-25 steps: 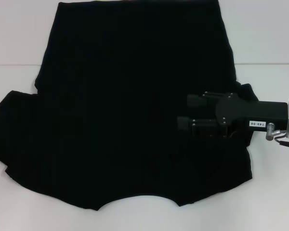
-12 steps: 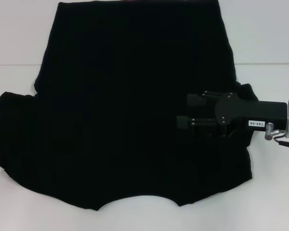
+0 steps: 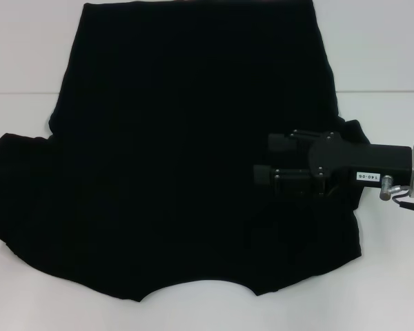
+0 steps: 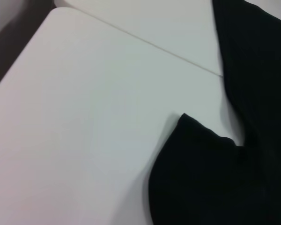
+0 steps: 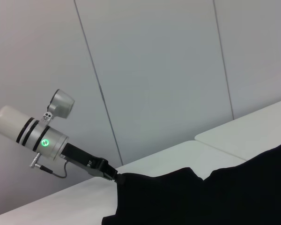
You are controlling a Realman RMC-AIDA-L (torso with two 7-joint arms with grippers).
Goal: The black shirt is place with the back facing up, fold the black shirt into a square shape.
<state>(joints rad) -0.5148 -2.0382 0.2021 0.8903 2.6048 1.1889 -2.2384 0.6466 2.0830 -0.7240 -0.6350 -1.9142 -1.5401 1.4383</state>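
Observation:
I should let go of the folded-in sleeve with my left gripper on the back of the black shirt, level with my right gripper (image 3: 150, 157).
The black shirt (image 3: 179, 152) lies spread flat on the white table (image 3: 386, 55), neckline curve toward the near edge. My right gripper (image 3: 268, 160) reaches in from the right and hovers over the shirt's right side, by the sleeve; its two fingers stand apart, open, with only dark cloth behind them. The left gripper (image 5: 111, 174) shows only in the right wrist view, at the far edge of the shirt (image 5: 201, 197), holding the cloth. In the left wrist view the left sleeve's corner (image 4: 187, 124) is lifted off the table.
White tabletop (image 4: 84, 140) surrounds the shirt on the left, right and near sides. A seam (image 3: 379, 91) between two table panels runs across under the shirt. Grey wall panels (image 5: 154, 70) stand beyond the table.
The left sleeve's outer edge has slid a little further left and been lifted. The right gripper has stayed almost still.

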